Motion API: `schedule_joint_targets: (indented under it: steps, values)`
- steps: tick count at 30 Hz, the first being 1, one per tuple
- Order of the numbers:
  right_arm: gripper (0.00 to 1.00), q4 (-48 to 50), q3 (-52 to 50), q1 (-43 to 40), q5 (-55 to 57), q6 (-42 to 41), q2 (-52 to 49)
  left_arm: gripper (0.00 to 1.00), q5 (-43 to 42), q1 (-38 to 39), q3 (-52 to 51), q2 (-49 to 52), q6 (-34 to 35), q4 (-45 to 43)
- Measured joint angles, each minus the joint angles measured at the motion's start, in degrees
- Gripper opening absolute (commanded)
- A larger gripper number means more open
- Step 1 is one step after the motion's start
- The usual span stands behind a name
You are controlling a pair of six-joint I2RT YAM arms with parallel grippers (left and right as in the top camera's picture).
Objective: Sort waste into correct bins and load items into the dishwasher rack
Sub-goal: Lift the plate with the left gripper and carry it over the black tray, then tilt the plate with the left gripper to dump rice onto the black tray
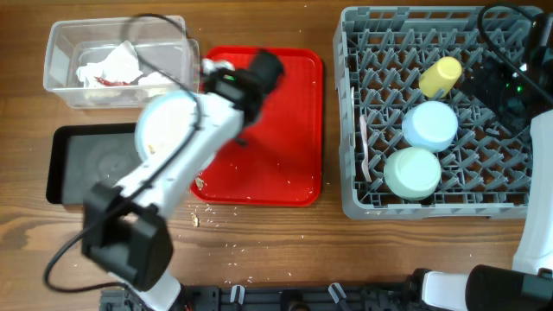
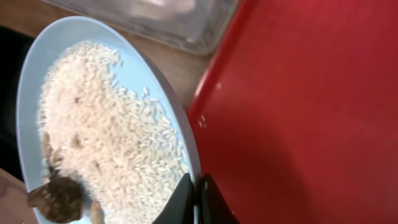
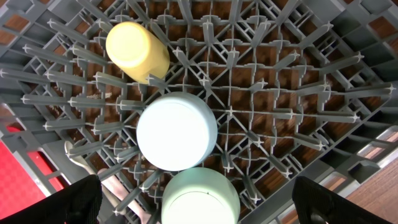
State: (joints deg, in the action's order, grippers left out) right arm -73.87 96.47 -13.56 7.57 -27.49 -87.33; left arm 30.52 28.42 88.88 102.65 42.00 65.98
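Observation:
My left gripper has the light blue plate, which is still full of rice and hangs between the black tray and the red tray. It will let go of the plate on the red tray, just off its middle (image 1: 276,133) toward the grey rack.
My left gripper (image 2: 198,200) is shut on the rim of the light blue plate (image 2: 31,81). The plate is tilted and holds pale rice (image 2: 112,130) and brown scraps (image 2: 59,198) at its low end. In the overhead view the plate (image 1: 164,128) hangs over the right end of the black tray (image 1: 82,164), beside the red tray. The clear tub (image 1: 60,82) holds stained white napkins (image 1: 111,65). In the grey rack (image 1: 354,104) lie the yellow cup (image 1: 441,76), the blue bowl (image 1: 430,125), the green bowl (image 1: 412,173) and white cutlery (image 1: 366,147). My right gripper (image 3: 205,208) is open above the rack.
The flat red serving tray (image 1: 276,147) lies between the bins and the rack, with a few crumbs on it. Rice crumbs (image 1: 207,218) are scattered on the wooden table in front of it. The left arm reaches across the red tray's left edge.

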Motion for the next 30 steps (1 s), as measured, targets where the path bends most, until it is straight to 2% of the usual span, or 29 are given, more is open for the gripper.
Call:
schedule_joint_targets:
  steps: [10,17,21,26,30]
  values:
    - [1.0,0.0,0.0,0.02,0.0,-0.17,0.0,0.04,-9.42,-16.76,0.24,-1.16,-8.44,-9.27]
    - [1.0,0.0,0.0,0.02,0.0,-0.17,-0.09,0.04,-22.25,-29.97,0.24,-1.16,-10.32,-10.99]
    - [1.0,0.0,0.0,0.02,0.0,-0.17,-0.09,0.04,-32.81,-36.44,0.24,-1.16,-11.17,-10.97]
    - [1.0,0.0,0.0,0.02,0.0,-0.17,-0.09,0.04,-44.65,-42.32,0.24,-1.46,-11.93,-10.34]
    - [1.0,0.0,0.0,0.02,0.0,-0.17,-0.09,0.04,-50.16,-45.62,0.24,-3.34,-11.98,-9.44]
